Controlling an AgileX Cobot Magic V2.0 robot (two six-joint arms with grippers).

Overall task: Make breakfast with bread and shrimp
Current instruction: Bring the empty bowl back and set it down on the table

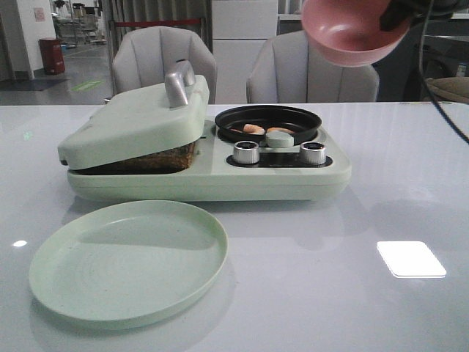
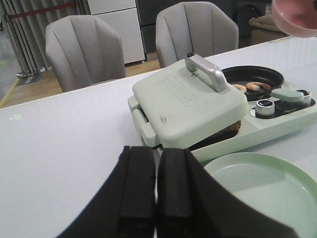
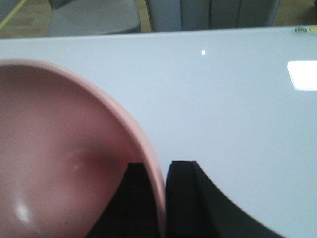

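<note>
Next, the right gripper releases the pink bowl on the white table [image 1: 403, 196] close beside the breakfast maker's knob end.
The pale green breakfast maker [image 1: 278, 180] stands mid-table. Its lid [image 1: 135, 121] rests down on the bread [image 1: 154, 159], of which only a dark brown edge shows; the bread also shows in the left wrist view [image 2: 228, 130]. The orange-pink shrimp [image 1: 254, 129] lie in the round black pan [image 1: 267, 121], also in the left wrist view [image 2: 253, 86]. My right gripper [image 3: 157, 168] is shut on the rim of an empty pink bowl [image 1: 352, 33], held high to the right of the pan. My left gripper [image 2: 155, 153] is shut and empty, in front of and left of the machine.
An empty pale green plate [image 1: 128, 260] lies in front of the machine on the white table [image 1: 381, 220]. Two knobs [image 1: 246, 152] and a green pan handle [image 1: 280, 138] sit on the machine's right half. Two grey chairs [image 1: 165, 62] stand behind the table.
</note>
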